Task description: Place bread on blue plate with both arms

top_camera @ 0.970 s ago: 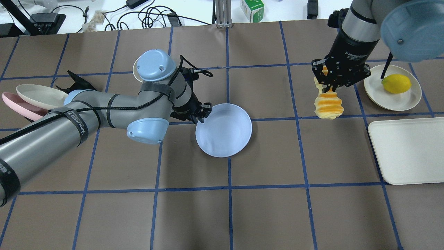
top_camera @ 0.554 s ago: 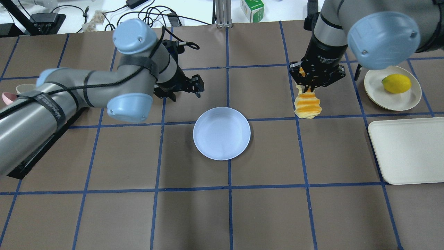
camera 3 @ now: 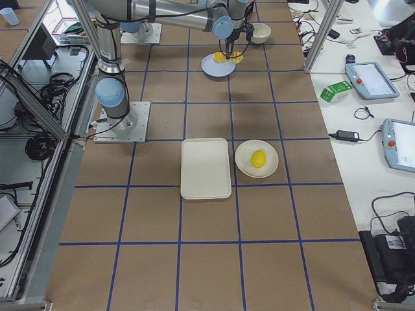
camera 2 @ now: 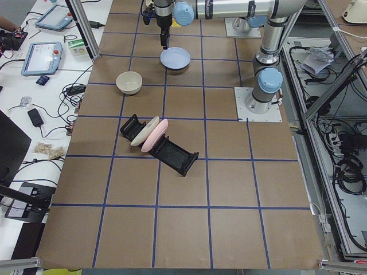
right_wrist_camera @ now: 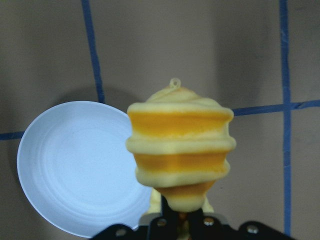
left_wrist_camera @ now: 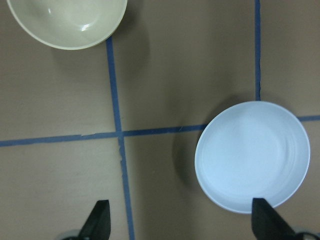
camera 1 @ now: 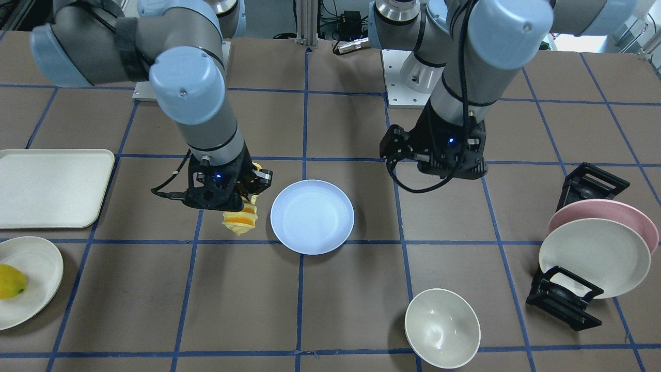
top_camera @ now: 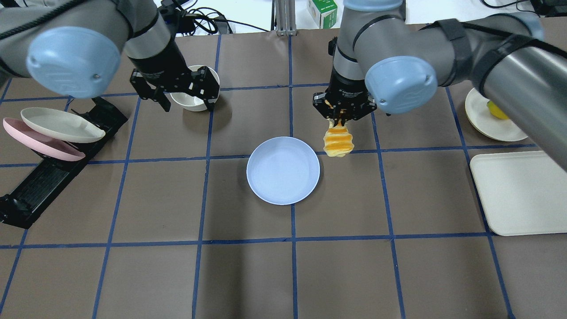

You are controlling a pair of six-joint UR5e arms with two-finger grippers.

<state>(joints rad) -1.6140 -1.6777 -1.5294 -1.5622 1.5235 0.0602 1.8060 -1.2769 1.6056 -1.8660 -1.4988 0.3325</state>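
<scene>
My right gripper has the bread. Next, I set it down with that gripper near the blue plate's middle, slightly toward the cream tray (camera 1: 301, 223) (right_wrist_camera: 110, 161).
The bread (top_camera: 338, 141) lies roughly level in my right gripper (top_camera: 341, 114), which is shut on its middle. It hovers just to the right of the blue plate (top_camera: 283, 170), above the table; the right wrist view shows the bread (right_wrist_camera: 180, 150) beside the plate's rim (right_wrist_camera: 75, 170). The plate lies flat and bare near the table's middle (camera 1: 312, 217). My left gripper (top_camera: 188, 103) is open and holds nothing, raised far-left of the plate above bare table, in front of a cream bowl. Its fingertips (left_wrist_camera: 98, 220) stand wide apart in the left wrist view, with the plate (left_wrist_camera: 252, 157) at lower right.
The cream bowl (top_camera: 195, 101) sits beyond the left gripper, toward the back. A black rack (top_camera: 53, 177) holds a pink plate and a cream plate (top_camera: 57, 126) at far left. A cream tray (top_camera: 522, 190) and a cream plate with a yellow fruit (top_camera: 496, 110) lie at right.
The right arm carried the bread leftward to beside the plate. The left gripper left the plate's rim and moved away to the far left, over bare table near the bowl.
</scene>
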